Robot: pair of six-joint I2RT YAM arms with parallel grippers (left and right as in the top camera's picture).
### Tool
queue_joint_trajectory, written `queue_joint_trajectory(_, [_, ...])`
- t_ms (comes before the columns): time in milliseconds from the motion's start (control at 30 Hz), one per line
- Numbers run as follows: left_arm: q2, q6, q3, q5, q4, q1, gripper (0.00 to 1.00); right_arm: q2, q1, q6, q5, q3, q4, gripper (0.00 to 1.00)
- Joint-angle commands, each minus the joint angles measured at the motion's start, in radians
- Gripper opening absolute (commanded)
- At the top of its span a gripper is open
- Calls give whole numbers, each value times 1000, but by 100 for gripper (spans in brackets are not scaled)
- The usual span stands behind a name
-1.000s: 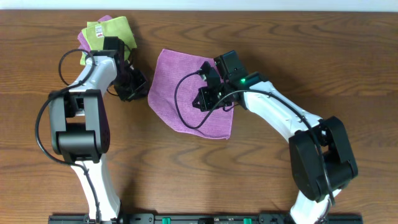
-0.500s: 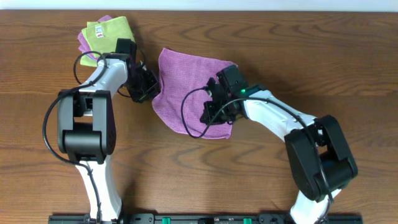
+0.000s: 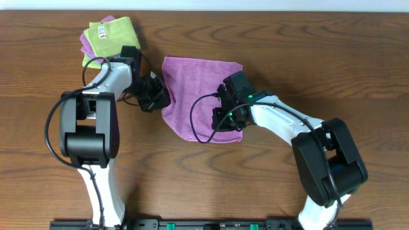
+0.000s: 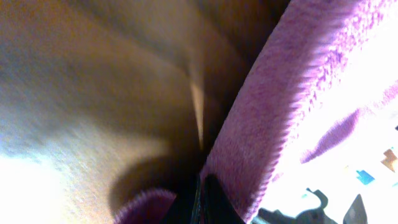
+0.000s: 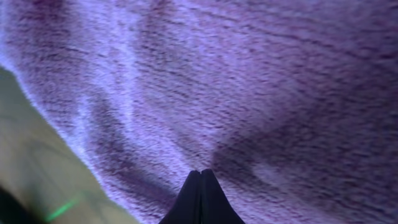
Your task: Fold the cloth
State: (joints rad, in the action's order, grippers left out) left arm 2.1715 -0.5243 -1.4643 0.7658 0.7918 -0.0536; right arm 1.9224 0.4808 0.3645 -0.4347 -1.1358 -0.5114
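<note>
I am holding the lilac cloth with my left gripper partway along its rumpled edge, so next I open it and take the cloth's far corner on that side (image 3: 166,61) before lifting.
The lilac cloth (image 3: 195,89) lies spread on the wooden table (image 3: 268,38), its left side drawn in and rumpled. My left gripper (image 3: 158,97) sits at that left edge. In the left wrist view its jaws (image 4: 202,186) are shut with the fuzzy cloth edge (image 4: 267,124) rising from between them. My right gripper (image 3: 223,119) rests over the cloth's near right part. The right wrist view shows its fingers (image 5: 201,173) shut, tips together against the cloth surface (image 5: 249,81), nothing visibly pinched. A white tag shows on the lime-green cloth.
A lime-green cloth (image 3: 110,35) lies on another purple cloth (image 3: 85,42) at the back left, just behind my left arm. A black cable loop (image 3: 197,124) from the right arm hangs over the lilac cloth's near edge. Bare wood (image 5: 37,162) lies beside the cloth.
My left gripper moved right to the cloth's left edge and closed on it, pulling that corner inward. My right gripper slid toward the cloth's near edge, staying shut.
</note>
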Motion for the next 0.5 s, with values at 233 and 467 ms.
queue_joint_trajectory(233, [8,16,2,364,87,-2,6,11,-42,15,159,7,-34,1])
queue_joint_trajectory(467, [-73,-2,-61,439,87,2,6,11,-80,-3,163,7,-50,1])
